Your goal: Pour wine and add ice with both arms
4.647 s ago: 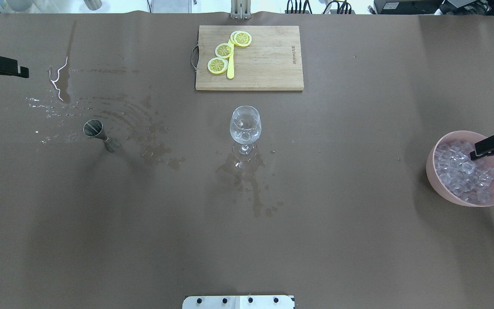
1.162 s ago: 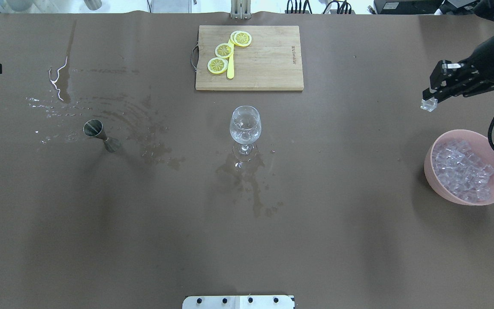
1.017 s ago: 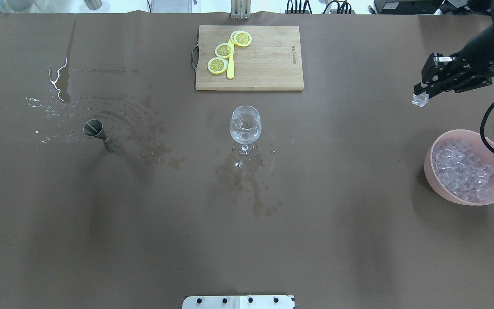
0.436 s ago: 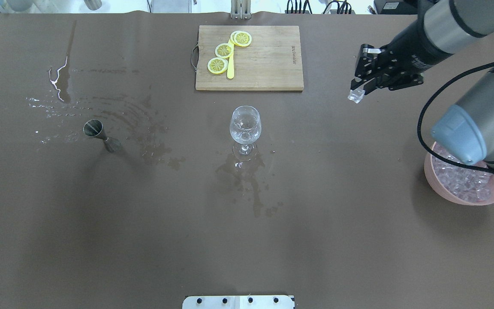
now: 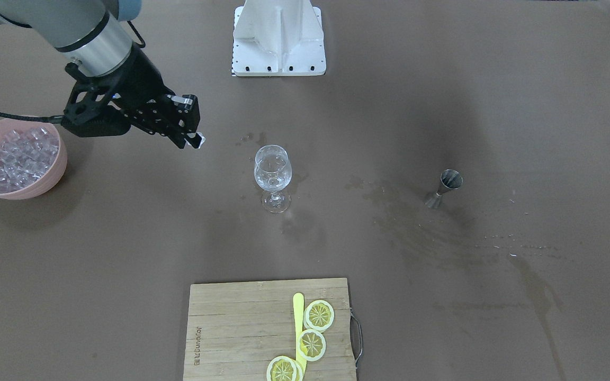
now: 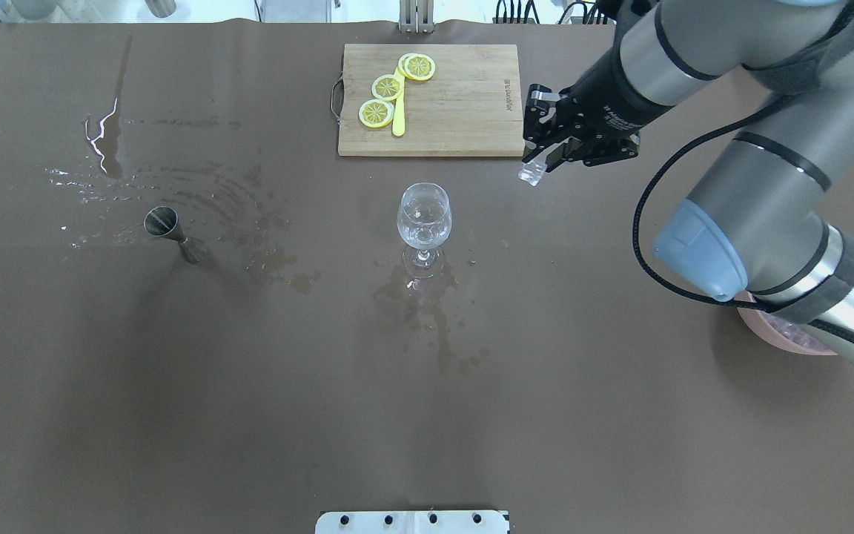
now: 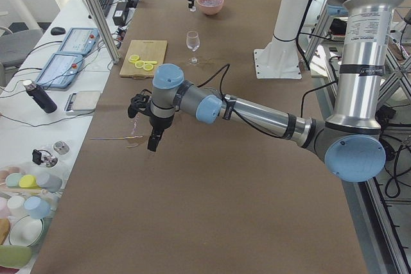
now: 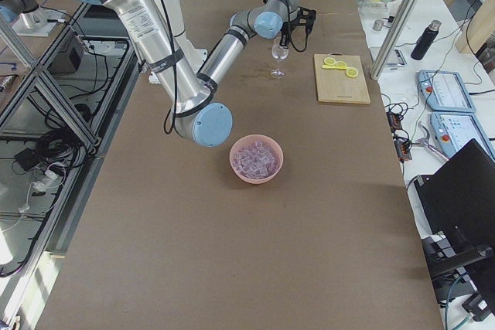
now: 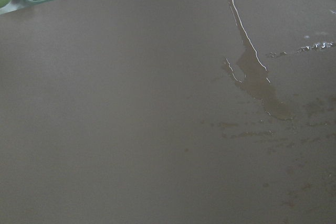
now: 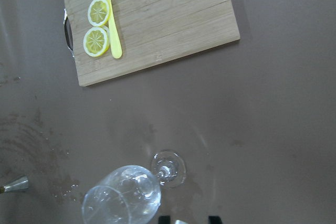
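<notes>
The robot's right gripper needs to release the ice cube over the opening of the wine glass (image 5: 272,175) (image 10: 140,186), so that it drops in. The ice cube is now held above the table.
My right gripper (image 6: 535,165) is shut on one clear ice cube (image 6: 531,175) and holds it above the table, to the right of the wine glass (image 6: 424,215) and a little beyond it. The front-facing view shows the same gripper (image 5: 193,138), cube (image 5: 199,141) and upright glass (image 5: 272,172). The rest of the ice (image 5: 16,152) is heaped in a pink bowl (image 5: 45,182). My left gripper (image 7: 153,143) shows only in the exterior left view, low over the table's left end; I cannot tell whether it is open or shut.
A steel jigger (image 6: 175,233) stands left of the glass among wet spill marks (image 6: 264,252). A wooden cutting board (image 6: 464,111) with lemon slices (image 6: 387,87) and a yellow knife lies behind the glass. My right arm (image 6: 753,222) covers most of the bowl in the overhead view.
My right gripper has risen from the ice bowl with one cube and carried it left across the table towards the glass. My left gripper has slid out of the overhead view's left edge.
</notes>
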